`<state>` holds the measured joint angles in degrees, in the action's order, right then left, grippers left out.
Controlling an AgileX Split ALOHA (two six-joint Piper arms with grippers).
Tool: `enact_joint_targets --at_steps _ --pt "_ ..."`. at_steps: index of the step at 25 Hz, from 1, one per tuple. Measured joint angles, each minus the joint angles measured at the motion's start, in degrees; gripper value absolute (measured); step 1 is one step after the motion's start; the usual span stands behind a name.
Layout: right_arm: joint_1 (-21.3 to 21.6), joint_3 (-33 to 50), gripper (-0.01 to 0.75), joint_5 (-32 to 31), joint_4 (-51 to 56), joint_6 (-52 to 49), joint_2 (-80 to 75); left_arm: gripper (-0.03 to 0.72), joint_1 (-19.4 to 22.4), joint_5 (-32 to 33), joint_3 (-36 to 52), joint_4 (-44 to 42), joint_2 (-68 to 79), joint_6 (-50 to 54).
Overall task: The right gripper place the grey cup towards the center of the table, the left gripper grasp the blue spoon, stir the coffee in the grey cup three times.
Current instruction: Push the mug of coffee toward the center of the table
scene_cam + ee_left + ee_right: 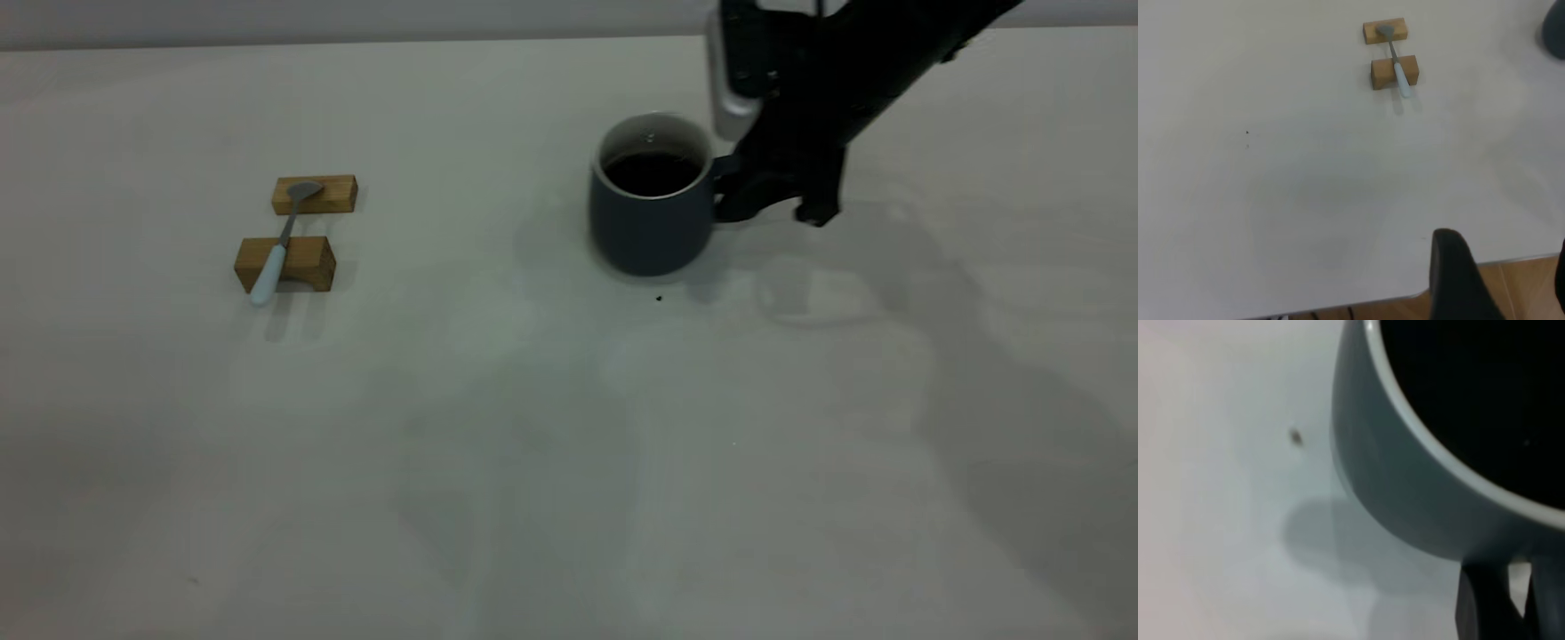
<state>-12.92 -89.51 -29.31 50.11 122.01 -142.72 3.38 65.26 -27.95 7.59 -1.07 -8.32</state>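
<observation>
I need to release the grey cup on the table a little nearer the wooden blocks [577, 268], past the speck, with my right gripper.
The grey cup [645, 222] stands near the table's [533, 444] middle, with dark coffee [652, 173] inside. My right gripper [742, 191] reaches down from the far right and is shut on the cup's handle. In the right wrist view the cup [1405, 487] and coffee [1485, 400] fill the upper right, with the gripper [1521, 587] close under them. The blue spoon [283, 240] lies across two wooden blocks at the left. My left gripper [1511, 280] hangs open over the table's edge, far from the spoon [1395, 60]; it is outside the exterior view.
Two tan wooden blocks [316, 194] [286, 264] carry the spoon. A tiny dark speck [659, 298] lies just in front of the cup. The cup's edge [1555, 30] shows in the left wrist view's corner. Wooden floor [1525, 287] lies beyond the table edge.
</observation>
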Motion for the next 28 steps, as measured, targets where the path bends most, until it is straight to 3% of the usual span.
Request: enact_joint_targets --at_steps 10,28 --pt "-3.52 -3.04 0.160 -0.93 5.00 0.00 -2.96 0.436 0.00 0.00 0.00 0.00 0.00 0.00" --pt "-3.57 -3.17 0.184 -2.33 7.16 -0.52 -3.62 0.436 0.00 0.00 0.00 0.00 0.00 0.00"
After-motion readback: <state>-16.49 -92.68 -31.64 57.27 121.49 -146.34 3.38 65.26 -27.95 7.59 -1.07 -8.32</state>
